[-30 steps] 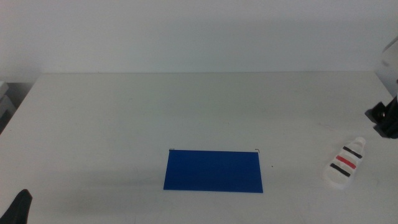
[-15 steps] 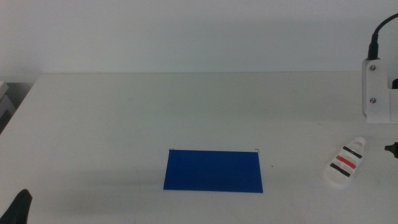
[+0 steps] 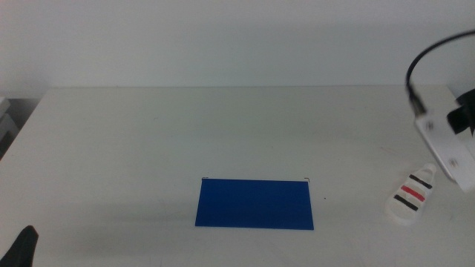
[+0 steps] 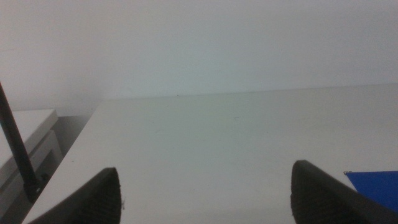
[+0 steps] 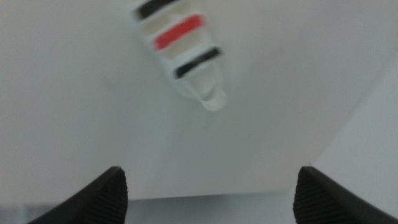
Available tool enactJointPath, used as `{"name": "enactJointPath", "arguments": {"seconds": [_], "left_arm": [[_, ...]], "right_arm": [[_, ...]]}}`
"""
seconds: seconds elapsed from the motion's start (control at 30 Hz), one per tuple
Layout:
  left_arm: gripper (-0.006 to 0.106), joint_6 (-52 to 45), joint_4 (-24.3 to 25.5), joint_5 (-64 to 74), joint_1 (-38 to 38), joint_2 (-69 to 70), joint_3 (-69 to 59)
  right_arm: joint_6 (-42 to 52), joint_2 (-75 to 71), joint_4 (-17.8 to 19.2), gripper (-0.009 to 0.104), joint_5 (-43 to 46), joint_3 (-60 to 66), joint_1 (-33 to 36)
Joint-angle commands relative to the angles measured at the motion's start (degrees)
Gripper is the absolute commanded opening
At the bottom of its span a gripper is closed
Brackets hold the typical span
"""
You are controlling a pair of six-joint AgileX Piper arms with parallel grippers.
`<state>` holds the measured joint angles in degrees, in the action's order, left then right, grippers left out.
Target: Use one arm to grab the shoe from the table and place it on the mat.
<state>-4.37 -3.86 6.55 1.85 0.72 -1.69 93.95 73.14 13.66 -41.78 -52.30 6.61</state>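
The red middle strap (image 3: 413, 193) (image 5: 179, 32) of the white shoe, between its black straps, will be gripped by my right gripper.
The white shoe (image 3: 412, 195) with black and red striped straps lies on the white table (image 3: 148, 133) at the right, apart from the dark-blue mat (image 3: 254, 203) at the front centre. The right arm comes in at the right edge; its white bracket (image 3: 444, 144) and black cable hang just above and behind the shoe. My right gripper (image 5: 208, 183) is open and empty, held above the table with the shoe (image 5: 183, 50) ahead of its jaws, untouched. My left gripper (image 4: 205, 183) is open and empty, waiting at the front left corner (image 3: 22, 252).
A corner of the mat (image 4: 373, 183) shows in the left wrist view beside one jaw. The table's left edge (image 3: 22, 126) has a pale cabinet beyond it. A plain white wall stands behind the table.
The right arm has swung at the right edge: part of its dark gripper still shows in the middle view, and the white bracket came in, then tilted lower toward the shoe. Shoe, mat and left gripper have not moved.
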Motion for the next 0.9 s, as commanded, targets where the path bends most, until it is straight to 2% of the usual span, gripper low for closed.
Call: {"name": "enactJointPath", "arguments": {"seconds": [0.0, 0.13, 0.47, 0.5, 0.8, 0.87], "left_arm": [[0.094, 0.3, -0.5, -4.7, 0.3, 0.6, -0.4], [0.094, 0.3, -0.5, -4.7, 0.3, 0.6, -0.4], [0.094, 0.3, -0.5, -4.7, 0.3, 0.6, -0.4], [0.094, 0.3, -0.5, -4.7, 0.3, 0.6, -0.4], [0.094, 0.3, -0.5, -4.7, 0.3, 0.6, -0.4], [0.094, 0.3, -0.5, -4.7, 0.3, 0.6, -0.4]], "right_arm": [[13.0, -0.9, -0.6, 0.092, 0.2, -1.8, -0.1], [26.2, 0.0, -4.6, 0.092, -2.4, -1.8, -0.1], [26.0, 1.3, -3.9, 0.092, -1.8, -1.8, -0.1], [26.0, 1.3, -4.9, 0.092, -1.9, -1.8, -0.1], [25.5, 1.3, -4.6, 0.092, -1.9, -1.9, -0.1], [25.0, 2.4, -5.5, 0.092, -2.2, -2.6, -0.1]]}}
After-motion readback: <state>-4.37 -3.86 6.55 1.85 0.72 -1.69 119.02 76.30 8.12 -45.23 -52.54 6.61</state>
